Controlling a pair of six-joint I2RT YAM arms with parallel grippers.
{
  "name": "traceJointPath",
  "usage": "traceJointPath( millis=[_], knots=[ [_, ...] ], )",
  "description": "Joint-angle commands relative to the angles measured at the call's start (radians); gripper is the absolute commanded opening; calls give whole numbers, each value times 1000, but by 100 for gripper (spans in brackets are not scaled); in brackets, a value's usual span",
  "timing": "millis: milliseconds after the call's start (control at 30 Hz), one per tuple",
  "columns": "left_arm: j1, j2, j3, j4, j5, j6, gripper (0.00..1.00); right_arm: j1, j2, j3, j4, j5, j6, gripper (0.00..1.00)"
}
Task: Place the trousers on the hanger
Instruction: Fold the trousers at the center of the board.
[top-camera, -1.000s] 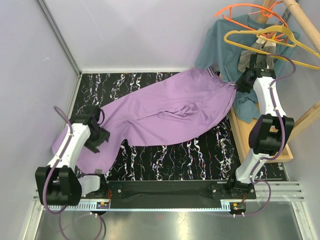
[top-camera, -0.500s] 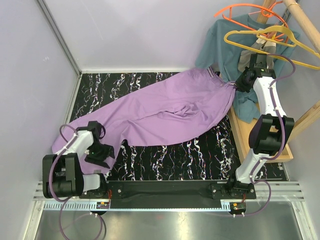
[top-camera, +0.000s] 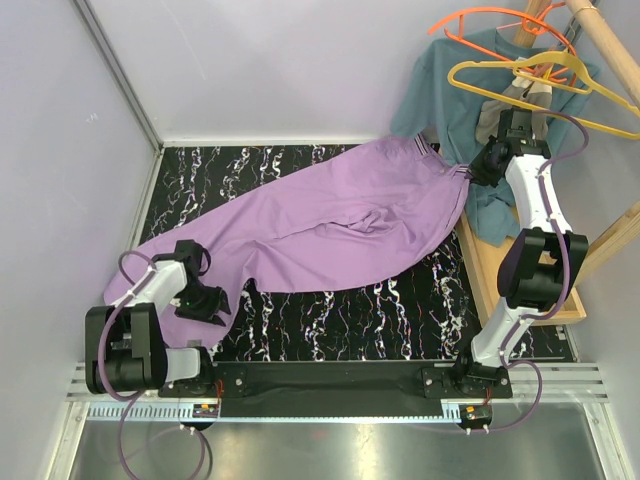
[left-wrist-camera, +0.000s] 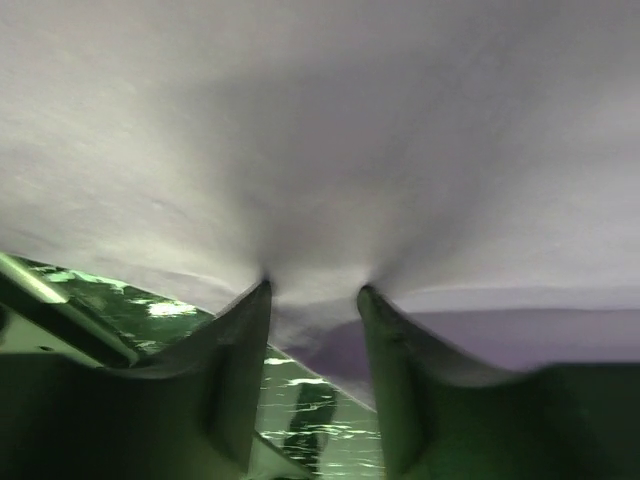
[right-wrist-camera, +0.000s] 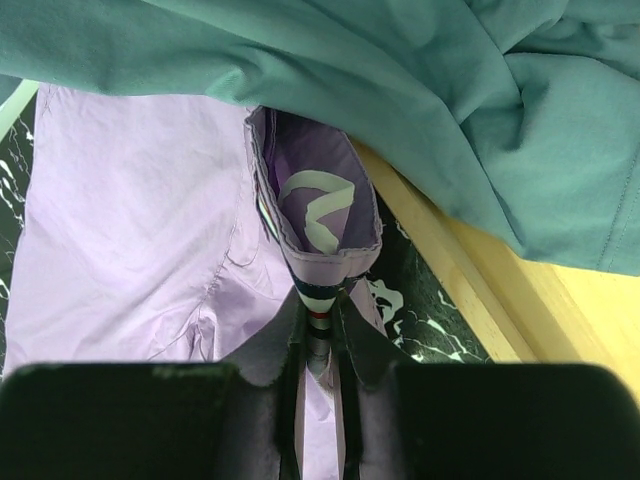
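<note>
The trousers' waist gapes open under the teal shirt with the robot's right gripper on the waist's near corner, so the robot should carry this corner outward and take the waist's far edge (top-camera: 412, 145).
The lilac trousers (top-camera: 330, 225) lie spread across the black marbled table (top-camera: 350, 320), waist at the far right and legs running to the near left. My right gripper (top-camera: 478, 168) is shut on the striped waistband (right-wrist-camera: 318, 300), holding that corner up below the yellow hanger (top-camera: 483, 63), which hangs on the rack. In the right wrist view the right gripper (right-wrist-camera: 318, 335) pinches the band between its fingers. My left gripper (top-camera: 212, 303) sits low at the leg's end. Its fingers (left-wrist-camera: 240, 340) stand apart and press into the trousers (left-wrist-camera: 320, 150), with a bulge of cloth between the tips.
A teal shirt (top-camera: 440, 100) hangs on the rack and drapes over the trousers' waist (right-wrist-camera: 450, 90). An orange hanger (top-camera: 490, 14) hangs above it. The wooden rack base (top-camera: 490, 270) borders the table's right side. Grey walls close in the left and back.
My left arm has folded back toward its base and the left gripper has slid down to the leg's near edge, its jaws narrowing. The right arm has not moved.
</note>
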Motion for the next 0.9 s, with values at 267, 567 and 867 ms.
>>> traceJointPath(
  millis=[267,567,867],
  knots=[
    [20,67,44,102,-134,100,0,-3,-56,9,12,13,-24,11],
    [22,-111,329,-200,-386,216,0,-3,-35,96,-123,80,-42,10],
    [23,-319,400,-376,-654,203,0,-27,-29,179,-322,243,-64,9]
  ],
)
